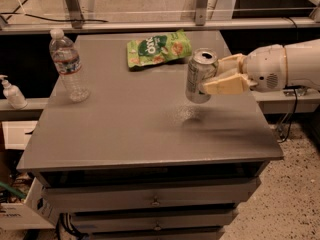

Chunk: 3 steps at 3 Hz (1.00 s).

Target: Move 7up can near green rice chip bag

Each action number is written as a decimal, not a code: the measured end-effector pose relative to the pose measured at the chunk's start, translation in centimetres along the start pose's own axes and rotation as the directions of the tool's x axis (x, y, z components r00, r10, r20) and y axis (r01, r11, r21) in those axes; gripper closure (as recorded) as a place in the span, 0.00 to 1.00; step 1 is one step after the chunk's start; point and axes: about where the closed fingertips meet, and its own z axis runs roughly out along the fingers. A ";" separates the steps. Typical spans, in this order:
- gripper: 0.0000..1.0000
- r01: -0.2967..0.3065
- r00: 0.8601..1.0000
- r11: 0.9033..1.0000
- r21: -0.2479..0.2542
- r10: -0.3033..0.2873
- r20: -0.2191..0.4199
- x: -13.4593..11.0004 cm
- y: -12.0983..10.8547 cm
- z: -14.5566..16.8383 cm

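Observation:
The robot will set the 7up can upright on the table (pixel 188 70) next to the end of the green rice chip bag that is closest to its gripper.
The 7up can (pixel 200 75) is a silver can with a pull-tab top, held upright a little above the grey table (pixel 125 129). My gripper (pixel 211 77) comes in from the right and is shut on the can, with one tan finger (pixel 222 86) across its near side. The green rice chip bag (pixel 158 47) lies flat at the far middle of the table, just up and left of the can, a short gap away.
A clear plastic water bottle (pixel 69 67) stands at the table's far left. A small pump bottle (pixel 12 92) sits on a ledge left of the table. A metal frame rail (pixel 150 25) runs behind the table. Drawers (pixel 155 199) are below the front edge.

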 end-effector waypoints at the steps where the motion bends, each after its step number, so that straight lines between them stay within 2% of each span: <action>1: 1.00 0.073 0.996 0.994 0.078 -0.077 0.045 -2.5 -4.1 0.5; 2: 1.00 0.132 0.990 0.979 0.153 -0.139 0.038 -4.8 -8.9 1.1; 3: 1.00 0.151 0.988 0.969 0.198 -0.147 -0.036 -4.6 -14.0 3.0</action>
